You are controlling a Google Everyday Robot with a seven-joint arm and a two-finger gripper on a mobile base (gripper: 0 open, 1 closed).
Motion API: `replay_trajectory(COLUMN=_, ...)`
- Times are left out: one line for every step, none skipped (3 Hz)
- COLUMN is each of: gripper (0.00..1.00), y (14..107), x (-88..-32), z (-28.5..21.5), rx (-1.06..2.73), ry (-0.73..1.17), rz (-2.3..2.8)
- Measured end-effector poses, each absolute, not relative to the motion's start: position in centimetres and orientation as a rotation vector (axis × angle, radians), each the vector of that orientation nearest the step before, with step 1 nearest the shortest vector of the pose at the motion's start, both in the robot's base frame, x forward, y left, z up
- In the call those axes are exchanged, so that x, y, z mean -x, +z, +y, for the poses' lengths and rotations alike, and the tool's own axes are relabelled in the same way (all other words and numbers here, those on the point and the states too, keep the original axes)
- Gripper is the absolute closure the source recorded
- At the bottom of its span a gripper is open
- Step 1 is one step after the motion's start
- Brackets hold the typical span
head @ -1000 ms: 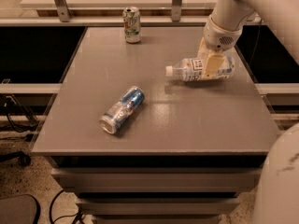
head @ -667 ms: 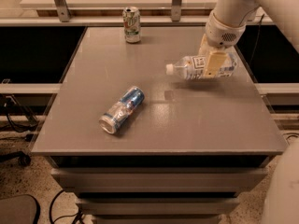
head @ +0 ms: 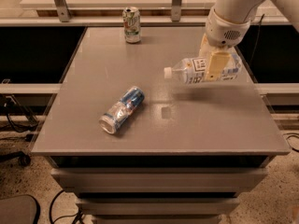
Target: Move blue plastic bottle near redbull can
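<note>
Next, my gripper releases the blue plastic bottle, now lifted a little above the table, on the grey table's front half (head: 176,110), next to the redbull can.
The plastic bottle (head: 191,70) is clear, with a white cap pointing left and a white-and-blue label. It lies sideways in my gripper (head: 216,65), lifted a little above the table at the right, with its shadow below it. My gripper is shut on the bottle's middle, its pale fingers (head: 217,64) across the label. The redbull can (head: 122,109) lies on its side near the middle left of the grey table (head: 215,129), well left of and nearer than the bottle.
A green-and-white can (head: 131,24) stands upright at the table's far edge. Metal rails and a lighter surface run behind the table. Drawers sit below the front edge, and cables lie on the floor at the left.
My gripper has lifted the bottle slightly off the table. The cans have not moved.
</note>
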State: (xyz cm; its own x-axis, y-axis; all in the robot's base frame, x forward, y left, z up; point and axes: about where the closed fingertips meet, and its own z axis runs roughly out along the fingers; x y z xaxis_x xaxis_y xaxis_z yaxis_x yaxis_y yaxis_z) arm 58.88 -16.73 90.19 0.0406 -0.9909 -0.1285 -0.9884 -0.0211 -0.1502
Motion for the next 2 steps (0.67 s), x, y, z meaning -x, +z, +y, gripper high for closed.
replay_trajectory(gripper=1.0, y=91.0, x=-56.6, z=-16.2, rx=2.097, ry=0.008, rz=2.098)
replay_trajectory(gripper=1.0, y=91.7, x=-54.8, z=-15.3, rx=2.089, ry=0.051, rz=2.108)
